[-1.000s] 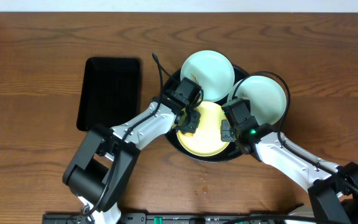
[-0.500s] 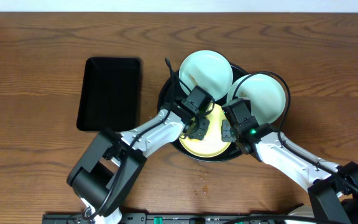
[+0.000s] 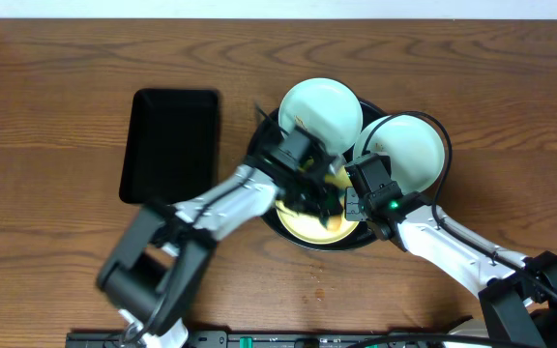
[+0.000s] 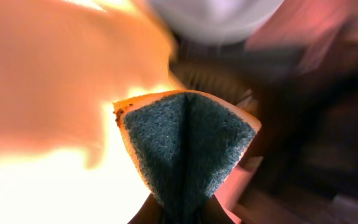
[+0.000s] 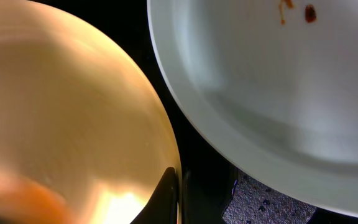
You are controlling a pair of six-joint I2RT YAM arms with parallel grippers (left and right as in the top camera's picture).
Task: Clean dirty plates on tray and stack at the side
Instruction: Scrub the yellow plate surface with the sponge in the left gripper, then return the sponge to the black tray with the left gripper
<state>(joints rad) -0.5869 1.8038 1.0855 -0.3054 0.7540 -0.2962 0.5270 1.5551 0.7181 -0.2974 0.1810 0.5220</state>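
Next, my left gripper lets go of the sponge inside the rectangular black tray point(image 3: 170, 185), at a spot near the middle of the tray's front edge.
The round black tray point(image 3: 354, 245) holds three plates. A mint plate point(image 3: 320, 109) lies at its back and a second mint plate point(image 3: 412, 150), with small brown smears point(image 5: 308, 12), at its right. The yellow plate point(image 3: 303, 224) lies at the front. My left gripper point(image 3: 323, 198) is shut on a sponge point(image 4: 188, 146), green scouring side showing, and holds it over the yellow plate point(image 4: 42, 124); this view is blurred. My right gripper point(image 5: 178, 199) is shut on the right rim of the yellow plate point(image 5: 61, 112), beside the second mint plate point(image 5: 278, 81).
A smaller rectangular black tray point(image 3: 170, 143) lies on the wooden table to the left of the round tray. Both arms reach in from the table's front edge and meet over the yellow plate.
My left gripper has swept the sponge to the right across the yellow plate, toward the right gripper. The right gripper and the plates have stayed in place.
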